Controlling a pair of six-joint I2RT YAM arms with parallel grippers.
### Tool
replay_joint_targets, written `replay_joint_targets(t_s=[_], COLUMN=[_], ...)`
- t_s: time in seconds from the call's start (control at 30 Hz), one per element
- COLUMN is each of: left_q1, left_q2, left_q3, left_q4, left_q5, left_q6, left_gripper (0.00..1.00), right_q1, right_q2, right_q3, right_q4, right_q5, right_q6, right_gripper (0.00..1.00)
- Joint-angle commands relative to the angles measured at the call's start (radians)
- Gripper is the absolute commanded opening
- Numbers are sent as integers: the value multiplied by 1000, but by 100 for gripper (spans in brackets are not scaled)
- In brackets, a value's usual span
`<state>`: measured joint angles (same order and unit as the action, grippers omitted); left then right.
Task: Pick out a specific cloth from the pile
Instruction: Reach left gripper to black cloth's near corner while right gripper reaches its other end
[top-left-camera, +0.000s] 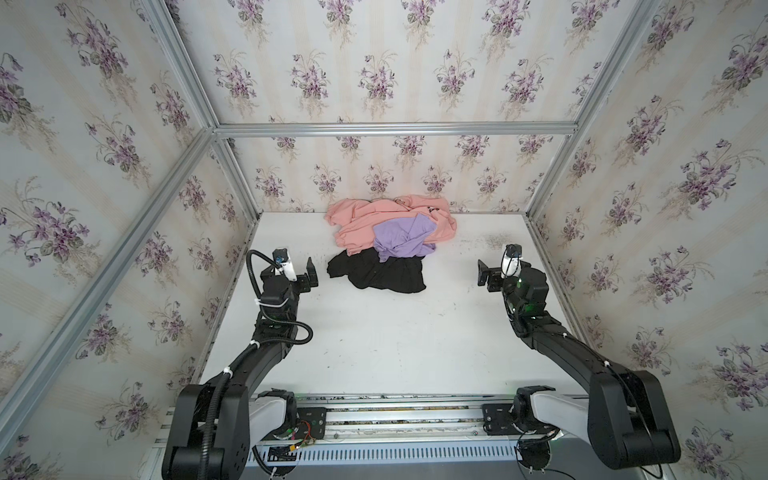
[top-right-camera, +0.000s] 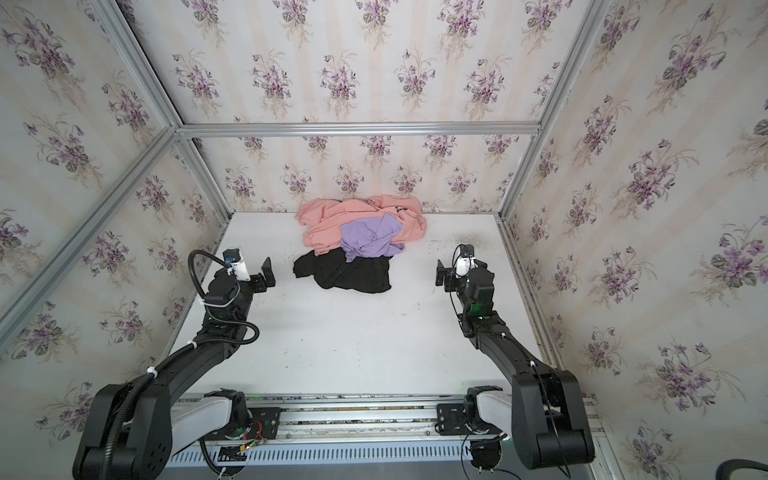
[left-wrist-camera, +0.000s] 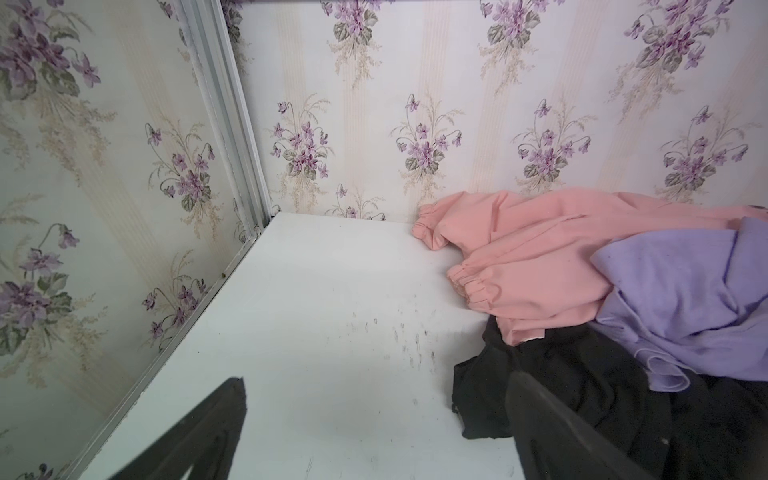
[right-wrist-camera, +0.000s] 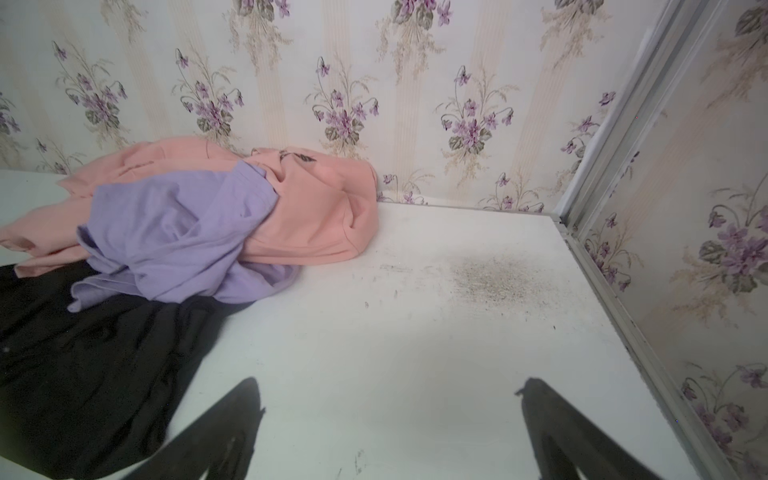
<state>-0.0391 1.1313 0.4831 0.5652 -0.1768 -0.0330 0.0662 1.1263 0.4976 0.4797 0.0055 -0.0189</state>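
Observation:
The robot's left gripper should close on the narrow end (top-left-camera: 341, 263) (left-wrist-camera: 504, 374) of the black cloth, on the near side of the salmon-pink sweatshirt's gathered cuff.
The pile (top-left-camera: 386, 232) lies at the back middle of the white table (top-left-camera: 374, 340), against the rear wall. A salmon-pink sweatshirt (top-left-camera: 365, 224) is its far part, and a lilac garment (top-left-camera: 401, 239) lies across it. The cloth (top-left-camera: 378, 274), plain black, spreads flat at the near side, partly under the lilac one; both top views and both wrist views show it (top-right-camera: 345, 274) (left-wrist-camera: 590, 390) (right-wrist-camera: 83, 365). My left gripper (top-left-camera: 300, 271) hangs open just left of the cloth, empty (left-wrist-camera: 376, 378). My right gripper (top-left-camera: 500, 272) is open and empty, well right of the pile (right-wrist-camera: 390, 380).
Flower-papered walls on aluminium posts (top-left-camera: 232, 174) close in the table on the left, back and right. A speckled dirty patch (right-wrist-camera: 490, 278) marks the table's back right. A metal rail (top-left-camera: 395, 415) carrying both arm bases runs along the front edge.

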Motion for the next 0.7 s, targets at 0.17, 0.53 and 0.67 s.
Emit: replay_joint_targets(t_s=[0.17,0.53,0.67], left_q1=[-4,-28,-28], left_q2=[42,185,268], left_q3=[377,516,523], left_q4=[-637,-875,-878], left_q5=[175,394,407], left_q6=[-233,-434,-452], left_gripper=[100,98,96], right_q1=[13,90,163], right_q2=[-232,-111,1], right_q3=[131,98,74], right_q4=[-489,-445,-341], right_q5=[-70,-345,-338], right_q6=[209,662,708], right_gripper=[100,100,100])
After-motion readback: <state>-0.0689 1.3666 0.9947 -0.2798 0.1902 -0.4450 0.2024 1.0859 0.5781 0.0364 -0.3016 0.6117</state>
